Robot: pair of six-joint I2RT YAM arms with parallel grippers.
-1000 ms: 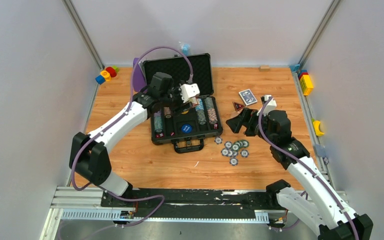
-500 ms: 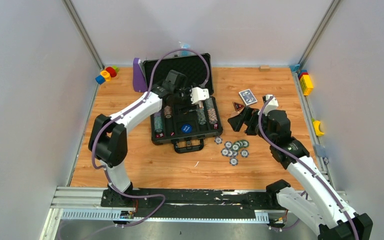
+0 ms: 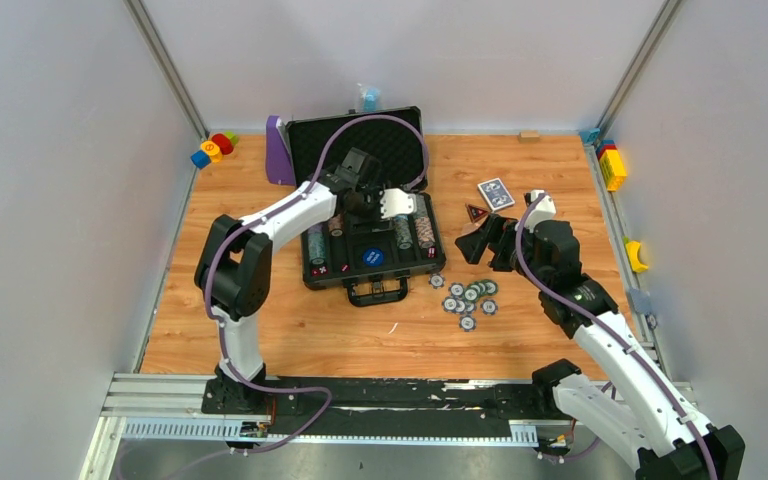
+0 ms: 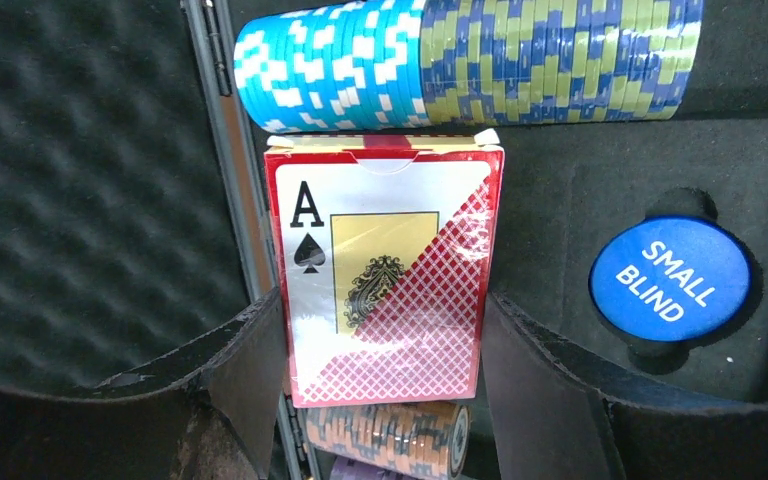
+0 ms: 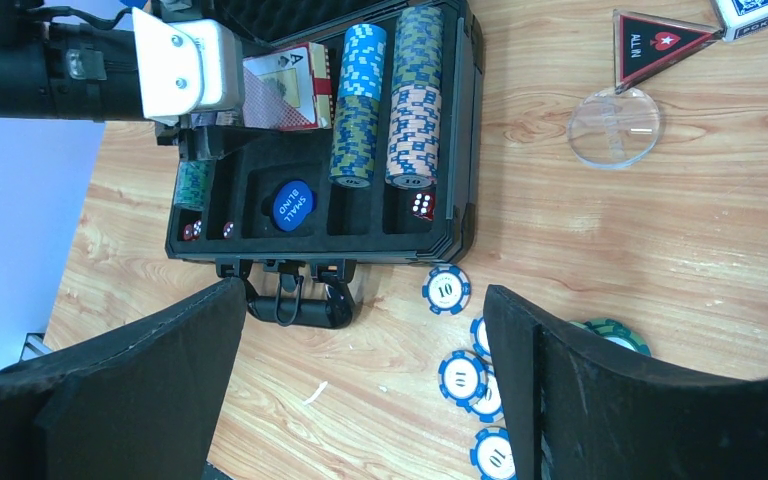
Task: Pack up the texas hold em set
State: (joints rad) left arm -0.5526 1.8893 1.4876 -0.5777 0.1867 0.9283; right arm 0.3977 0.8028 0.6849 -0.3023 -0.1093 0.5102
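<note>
Next, my left gripper releases the red card deck in the foam [image 3: 363, 215] [image 4: 365, 272] between the orange chips and the blue chips.
The dark grey briefcase [image 3: 305, 272] lies open at mid-table, its foam lid [image 3: 400, 140] tipped back. My left gripper [image 4: 385, 370] is shut on a red card deck [image 4: 385, 270] above the case's foam, beside the blue and green chip row [image 4: 460, 60] and the blue small blind button [image 4: 670, 278]. In the right wrist view that deck [image 5: 282, 88] sits left of the chip columns [image 5: 355, 110]. My right gripper [image 5: 360, 340] hangs open over bare wood, right of the case handle [image 5: 295, 305]. Loose chips [image 3: 470, 297] lie beside its fingers.
A blue card deck [image 3: 496, 193], a dark triangular all-in marker [image 5: 660, 45] and a clear disc [image 5: 615, 127] lie on the table right of the case. A purple stand [image 3: 278, 150] leans at the left of the case's lid. Toy blocks sit at the back left [image 3: 213, 150] and right edge [image 3: 612, 165].
My left arm has swung its elbow inward and carried the gripper and deck a little to the right over the case. The right arm has stayed put.
</note>
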